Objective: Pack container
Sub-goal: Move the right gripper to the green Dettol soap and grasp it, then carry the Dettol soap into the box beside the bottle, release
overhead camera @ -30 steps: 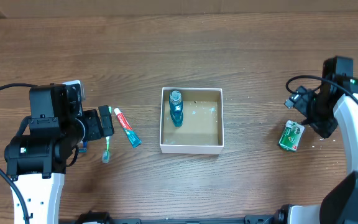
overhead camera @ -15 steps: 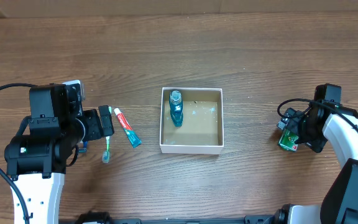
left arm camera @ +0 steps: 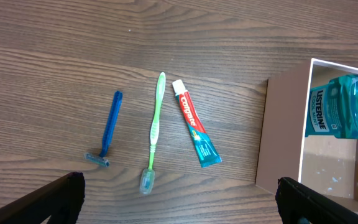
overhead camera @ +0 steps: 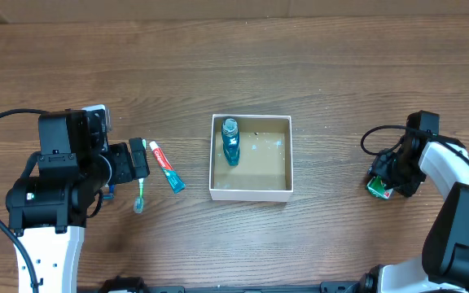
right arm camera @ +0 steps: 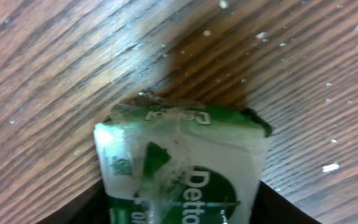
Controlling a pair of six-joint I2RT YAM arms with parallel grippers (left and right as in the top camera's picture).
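The robot's left gripper should next move to the middle of the toothpaste tube [overhead camera: 165,164] [left arm camera: 194,126] beside the green toothbrush and close there.
The container [overhead camera: 251,194], a shallow white-walled box with a brown floor, sits mid-table with a blue mouthwash bottle [overhead camera: 231,143] standing upright in its left part. At the far right my right gripper [overhead camera: 385,181] is down over a green and white soap packet [overhead camera: 376,187]. In the right wrist view the packet [right arm camera: 185,165] fills the space between the gripper's [right arm camera: 182,210] dark fingers, which press on both its sides. My left gripper [overhead camera: 140,159] hovers open above the toothpaste [overhead camera: 167,167] and toothbrush [overhead camera: 141,195], holding nothing.
The left wrist view shows a blue razor [left arm camera: 109,127], a green toothbrush [left arm camera: 155,134] and a toothpaste tube [left arm camera: 195,132] lying side by side on the wood, left of the container wall [left arm camera: 281,134]. A black cable loops near the right arm [overhead camera: 373,138].
My right arm came down and in over the soap packet and its fingers closed onto it. The left arm and the items on the left have not moved.
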